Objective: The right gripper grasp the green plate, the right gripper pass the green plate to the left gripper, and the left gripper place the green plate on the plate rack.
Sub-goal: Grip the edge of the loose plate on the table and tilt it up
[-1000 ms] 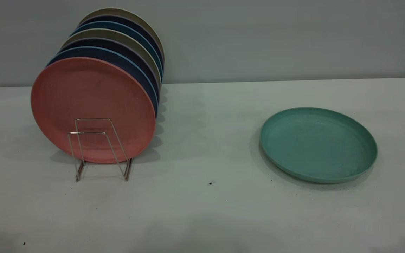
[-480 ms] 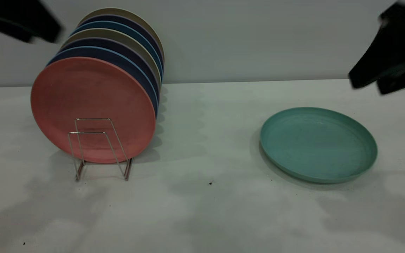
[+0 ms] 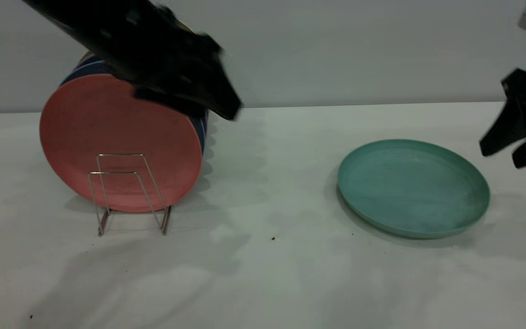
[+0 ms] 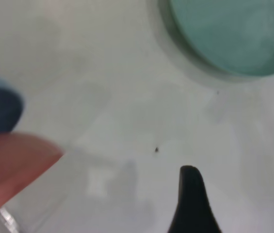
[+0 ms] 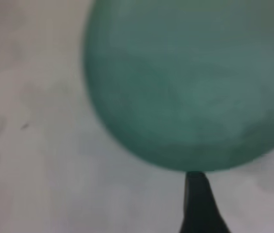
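I will close my right gripper on the green plate's rim [image 3: 487,194] [image 5: 213,168] at the side farthest from the plate rack, so that the opposite side is left for my left gripper.
The green plate [image 3: 413,187] lies flat on the white table at the right. It also shows in the left wrist view [image 4: 233,34] and fills the upper right part of the right wrist view [image 5: 190,82]. My right gripper [image 3: 502,155] hangs open just right of the plate's rim, above the table, empty. One of its fingers [image 5: 197,204] points at the plate's edge. My left gripper [image 3: 222,112] is open and empty, in the air in front of the top of the racked plates. One finger [image 4: 190,194] shows. The plate rack [image 3: 128,192] stands at the left.
Several plates stand upright in the rack, a salmon-pink plate [image 3: 121,141] at the front with dark blue ones behind it. Two free wire loops stand in front of the pink plate. The grey wall runs behind the table [image 3: 267,274].
Both arms have come into view. The left gripper swung in from the upper left over the racked plates. The right gripper came down at the right edge towards the green plate.
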